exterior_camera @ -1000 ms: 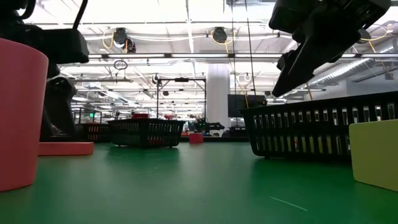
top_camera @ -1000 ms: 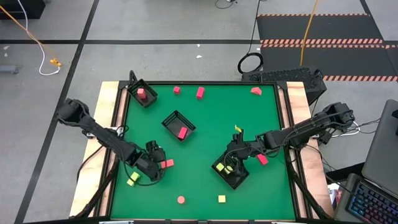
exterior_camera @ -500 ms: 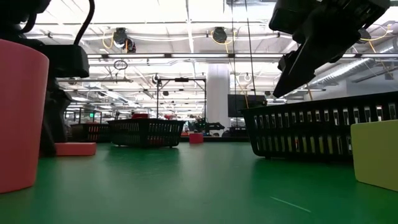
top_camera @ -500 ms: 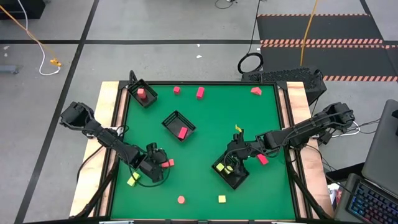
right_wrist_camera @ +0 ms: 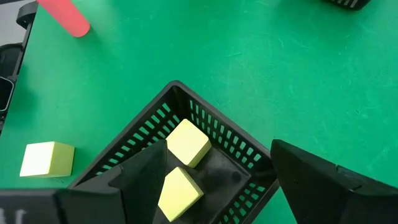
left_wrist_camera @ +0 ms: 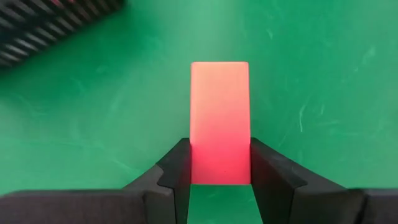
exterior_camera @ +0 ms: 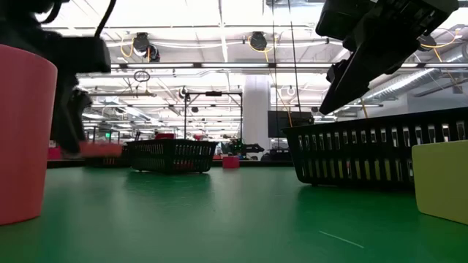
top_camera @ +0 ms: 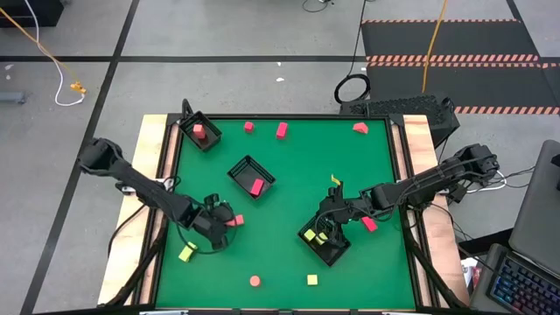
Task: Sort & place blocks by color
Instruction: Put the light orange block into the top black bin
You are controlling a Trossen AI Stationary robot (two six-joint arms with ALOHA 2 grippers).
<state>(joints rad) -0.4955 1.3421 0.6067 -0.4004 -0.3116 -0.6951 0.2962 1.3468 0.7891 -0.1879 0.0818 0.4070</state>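
Next, the left gripper releases the red bar next to the red block in the far corner black tray (top_camera: 207, 136). The bar now hangs above the green table.
A red bar (left_wrist_camera: 219, 106) is between the fingers of my left gripper (left_wrist_camera: 219, 148), which is shut on it at the table's near left (top_camera: 229, 220). In the low view the bar (exterior_camera: 93, 149) hangs above the green table. My right gripper (right_wrist_camera: 217, 152) stands open over a black tray (right_wrist_camera: 205, 134) at the near right, touching nothing. Two yellow blocks (right_wrist_camera: 186, 142) lie in that tray. Two other black trays (top_camera: 201, 131) (top_camera: 252, 175) each hold a red block. My left gripper pinches the red bar's two long sides (left_wrist_camera: 198, 158) between its two fingers, at the end of the bar nearest the wrist. The fingers stand across the bar, which sticks out forward past them. The bar is lifted clear of the table and about level.
Loose red blocks (top_camera: 368, 224) lie at the far edge (top_camera: 248, 126) (top_camera: 282, 130) (top_camera: 360, 128) and by the right arm. A round red block (top_camera: 255, 281) and a yellow cube (top_camera: 311, 280) sit near the front edge. A yellow block (top_camera: 186, 254) lies near the left gripper.
My left gripper has shut on the red bar that lay on the table and has risen with it, moving slightly toward the far edge. The bar has come up off the table and now hangs clear.
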